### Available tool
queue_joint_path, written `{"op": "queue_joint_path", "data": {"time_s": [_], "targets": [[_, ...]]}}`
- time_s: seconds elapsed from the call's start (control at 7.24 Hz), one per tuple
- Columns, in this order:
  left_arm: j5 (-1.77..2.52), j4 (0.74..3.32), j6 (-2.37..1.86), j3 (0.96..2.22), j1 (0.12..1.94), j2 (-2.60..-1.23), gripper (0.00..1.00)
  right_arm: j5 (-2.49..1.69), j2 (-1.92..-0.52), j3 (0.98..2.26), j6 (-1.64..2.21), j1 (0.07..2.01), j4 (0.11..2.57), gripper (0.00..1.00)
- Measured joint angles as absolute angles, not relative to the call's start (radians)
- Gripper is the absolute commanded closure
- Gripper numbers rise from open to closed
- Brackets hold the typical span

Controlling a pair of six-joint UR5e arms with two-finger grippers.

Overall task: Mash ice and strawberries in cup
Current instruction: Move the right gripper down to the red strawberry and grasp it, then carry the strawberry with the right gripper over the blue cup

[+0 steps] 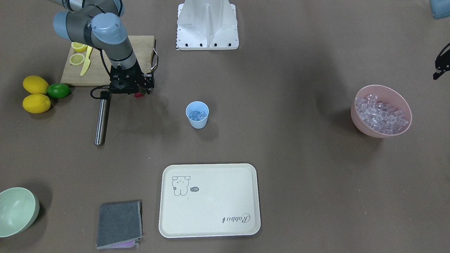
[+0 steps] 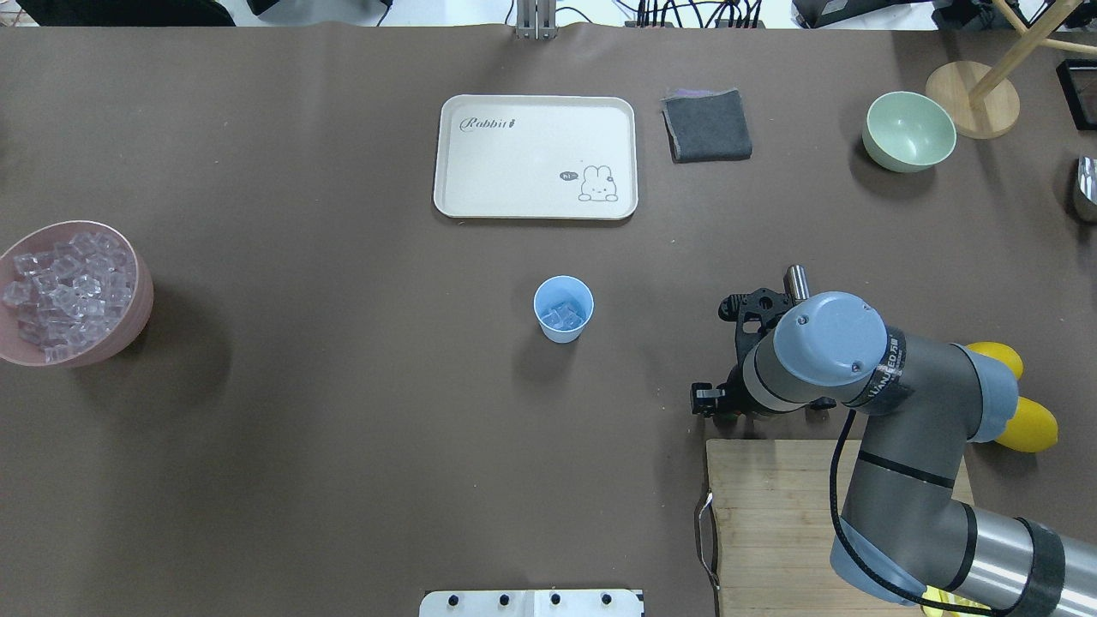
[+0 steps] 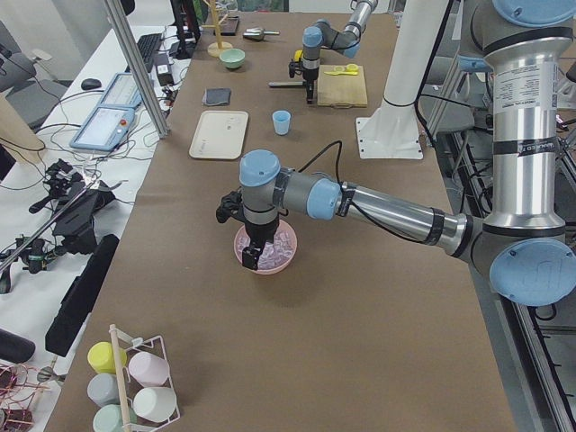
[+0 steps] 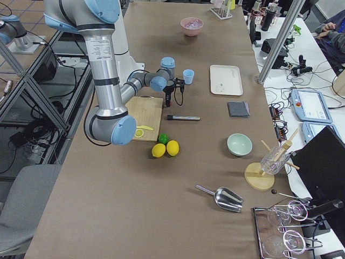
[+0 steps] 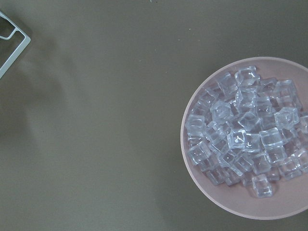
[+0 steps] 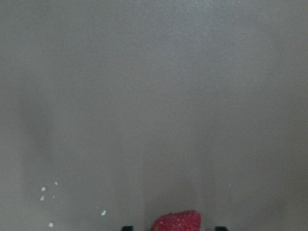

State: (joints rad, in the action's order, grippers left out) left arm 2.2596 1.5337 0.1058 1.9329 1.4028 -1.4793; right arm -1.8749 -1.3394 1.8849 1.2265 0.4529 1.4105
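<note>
I need to use my right gripper to release the red strawberry so that it sits on top of the ice cubes in the light-blue cup (image 1: 200,112).
The light-blue cup (image 1: 197,114) stands mid-table with a few ice cubes (image 2: 562,315) inside. More ice (image 5: 245,134) fills the pink bowl (image 1: 355,116) at the robot's left end. My right gripper (image 1: 135,92) is low over the table at the cutting board's corner. In the right wrist view its fingertips (image 6: 126,227) stand apart on either side of the red strawberry (image 6: 177,221), without touching it. My left gripper (image 3: 252,261) hangs beside the pink bowl, over bare table; I cannot tell whether it is open or shut.
A steel rod (image 1: 102,117) lies beside the right gripper. The wooden cutting board (image 1: 140,45) holds lemon slices and a yellow knife (image 1: 85,62). Two lemons (image 1: 35,84) and a lime (image 1: 58,90) lie nearby. A cream tray (image 1: 210,225), a grey cloth (image 1: 119,223) and a green bowl (image 1: 15,211) sit on the far side.
</note>
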Motion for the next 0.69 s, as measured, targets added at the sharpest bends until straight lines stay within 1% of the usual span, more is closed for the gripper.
{"op": "queue_joint_path", "data": {"time_s": [0.41, 0.69], "targets": [[2.26, 1.534, 0.106, 1.933, 1.402, -1.48, 0.01, -1.882, -1.317, 1.897, 1.226, 0.47, 1.411, 1.0], [2.26, 1.534, 0.106, 1.933, 1.402, -1.48, 0.01, -1.876, -1.248, 1.9, 1.238, 0.504, 1.408, 1.0]]}}
